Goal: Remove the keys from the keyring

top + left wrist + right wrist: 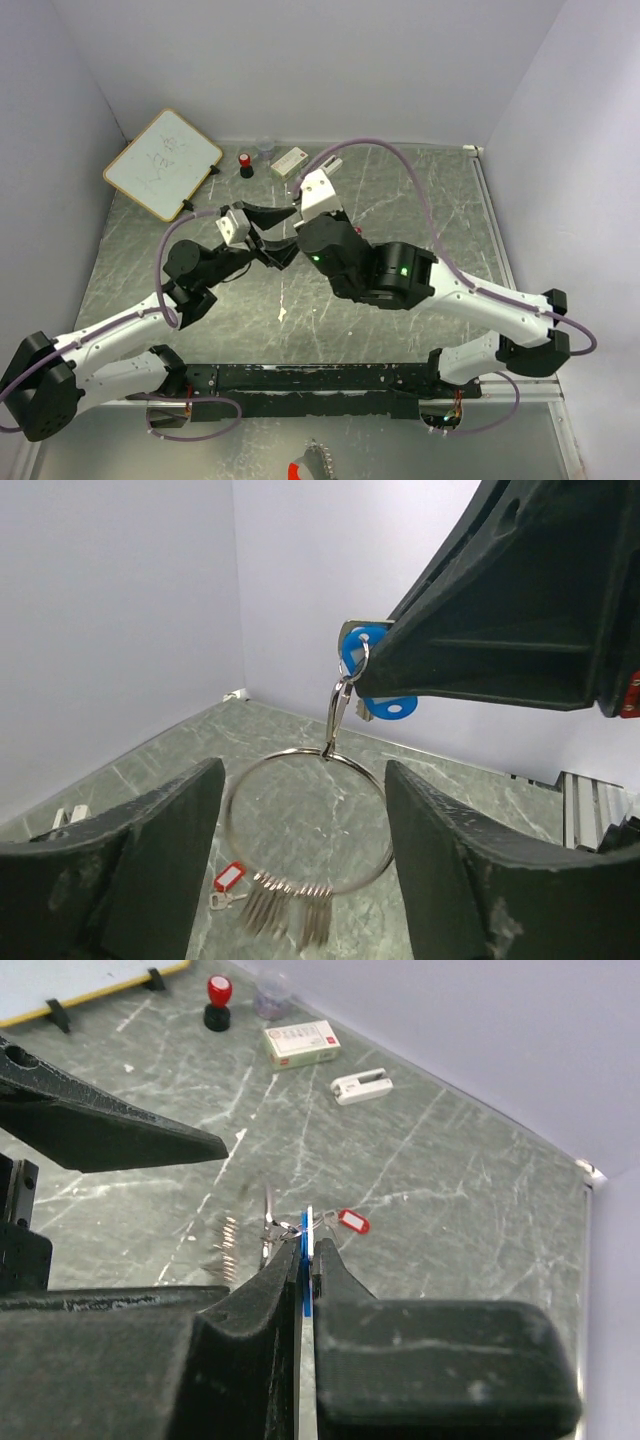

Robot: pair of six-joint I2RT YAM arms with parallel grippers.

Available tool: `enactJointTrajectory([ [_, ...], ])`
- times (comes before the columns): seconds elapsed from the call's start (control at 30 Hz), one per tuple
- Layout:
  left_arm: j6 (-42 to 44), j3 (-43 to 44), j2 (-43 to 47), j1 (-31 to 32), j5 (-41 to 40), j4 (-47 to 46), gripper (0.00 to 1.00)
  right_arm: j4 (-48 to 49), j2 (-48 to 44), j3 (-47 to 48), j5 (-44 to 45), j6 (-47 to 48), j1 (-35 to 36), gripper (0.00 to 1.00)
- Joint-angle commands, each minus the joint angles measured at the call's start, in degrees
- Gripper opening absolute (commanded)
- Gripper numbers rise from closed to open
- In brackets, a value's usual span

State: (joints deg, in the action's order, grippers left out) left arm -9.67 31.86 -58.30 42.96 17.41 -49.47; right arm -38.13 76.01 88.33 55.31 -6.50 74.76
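Open left fingers straddle the keyring's wide loop; they should move up, then pinch where the keyring meets the clip (328, 752).
The keyring (305, 820), a thin silvery wire ring, hangs in the air from a small metal clip (338, 708). The clip is joined to the blue key (365, 655). My right gripper (305, 1248) is shut on the blue key's head (303, 1265); in the left wrist view its dark finger (500, 610) fills the upper right. My left gripper (303, 770) is open, one finger on each side of the ring, not touching it. Several small metal pieces (290, 905) hang blurred at the ring's bottom. The red key (228, 878) lies on the table, also in the right wrist view (352, 1221).
At the back stand a whiteboard (162, 163), a red-capped black cylinder (245, 165), a clear cup (265, 147) and a white box (290, 161). A small white object (361, 1086) lies near the box. Walls close in the left, back and right.
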Motion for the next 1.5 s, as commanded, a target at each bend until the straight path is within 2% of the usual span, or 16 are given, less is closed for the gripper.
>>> enactJointTrajectory([
  [0.0, 0.42, -1.58, -0.17, 0.67, -3.03, -4.98, 0.79, -10.78, 3.27, 6.28, 5.9, -5.51, 1.04, 0.0],
  [0.1, 2.86, -2.24, 0.26, 2.13, -6.65, -5.51, 0.84, -9.99, 4.33, 6.92, 5.86, -4.76, 1.3, 0.0],
  [0.27, 7.64, -3.94, 0.14, 6.15, -14.25, -10.01, 0.86, -7.93, 5.14, 6.98, 5.08, -3.72, 1.44, 0.0],
  [0.5, 10.11, -3.7, -3.63, 9.34, -16.36, -14.88, 0.85, -8.01, 6.6, 7.52, 4.95, -4.0, 1.57, 0.0],
  [1.0, 18.37, -2.52, -11.75, 14.65, -28.4, -23.57, 0.7, -7.84, 5.72, 6.64, 5.27, -4.48, 2.82, 0.0],
  [1.23, 21.59, -2.66, -14.97, 16.72, -32.6, -30.4, 0.67, -7.55, 5.08, 5.89, 5.25, -4.57, 3.1, 0.0],
  [1.47, 23.0, -2.85, -15.69, 17.83, -33.08, -32.5, 0.65, -7.36, 4.18, 5.07, 5.25, -4.74, 3.28, 0.0],
])
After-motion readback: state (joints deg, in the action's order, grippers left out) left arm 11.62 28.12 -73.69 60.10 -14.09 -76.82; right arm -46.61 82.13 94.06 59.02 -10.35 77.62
